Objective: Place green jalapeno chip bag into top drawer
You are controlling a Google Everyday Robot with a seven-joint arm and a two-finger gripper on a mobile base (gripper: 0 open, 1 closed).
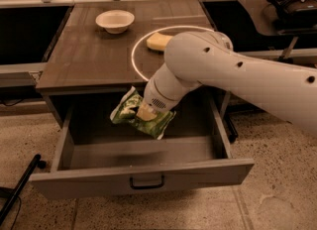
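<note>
My gripper is holding the green jalapeno chip bag and will let it go on the drawer's bottom, midway across, straight [150,132] behind the dark handle.
The green jalapeno chip bag [140,114] hangs tilted in the mouth of the open top drawer [143,178], above its floor. My gripper [146,111] is at the end of the white arm and is shut on the bag, holding it from above; the fingers are mostly hidden by the bag and the wrist. The drawer is pulled far out, its grey front panel and dark handle [146,182] facing the camera.
On the wooden counter [89,58] stand a white bowl [115,21] at the back left and a yellow sponge [157,41] inside a white ring mark. A dark pole [20,187] lies on the floor at the lower left. Dark cabinets flank the counter.
</note>
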